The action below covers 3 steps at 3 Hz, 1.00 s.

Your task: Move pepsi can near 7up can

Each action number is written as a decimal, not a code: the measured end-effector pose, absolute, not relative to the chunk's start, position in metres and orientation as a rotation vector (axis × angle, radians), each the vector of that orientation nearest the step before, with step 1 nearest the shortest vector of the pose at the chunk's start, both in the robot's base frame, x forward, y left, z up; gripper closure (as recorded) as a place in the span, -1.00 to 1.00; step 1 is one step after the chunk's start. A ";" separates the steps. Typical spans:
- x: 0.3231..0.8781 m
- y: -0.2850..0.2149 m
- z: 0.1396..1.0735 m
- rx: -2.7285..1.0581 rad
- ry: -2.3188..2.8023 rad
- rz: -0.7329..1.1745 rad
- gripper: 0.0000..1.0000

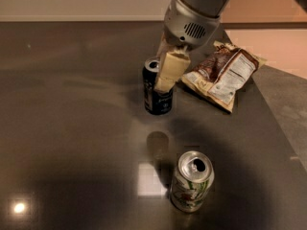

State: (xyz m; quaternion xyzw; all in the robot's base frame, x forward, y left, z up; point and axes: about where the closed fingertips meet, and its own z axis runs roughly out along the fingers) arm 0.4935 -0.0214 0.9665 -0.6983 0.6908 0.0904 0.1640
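Observation:
Next, I let go of the pepsi can on the dark table (164, 170) just behind the 7up can, by the bright reflection.
The pepsi can (156, 98), dark navy with a silver top, is held upright in the air above the dark table (72, 128). My gripper (162, 80) comes down from above and is shut on it, with one pale finger (171, 72) over the can's right front side and the other hidden behind it. The 7up can (191, 182), silver-white with green markings and an open silver top, stands upright near the front, below and slightly right of the pepsi can, about a can's height away.
A brown and white chip bag (221, 74) lies flat just right of the pepsi can and the gripper. The table's right edge (273, 119) runs diagonally beside the bag. A bright light reflection (149, 180) lies left of the 7up can.

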 end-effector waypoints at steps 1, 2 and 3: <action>0.454 -0.033 0.951 -1.933 2.058 0.223 1.00; 0.422 -0.041 0.934 -1.920 2.123 0.215 1.00; 0.400 -0.045 0.924 -1.911 2.148 0.225 1.00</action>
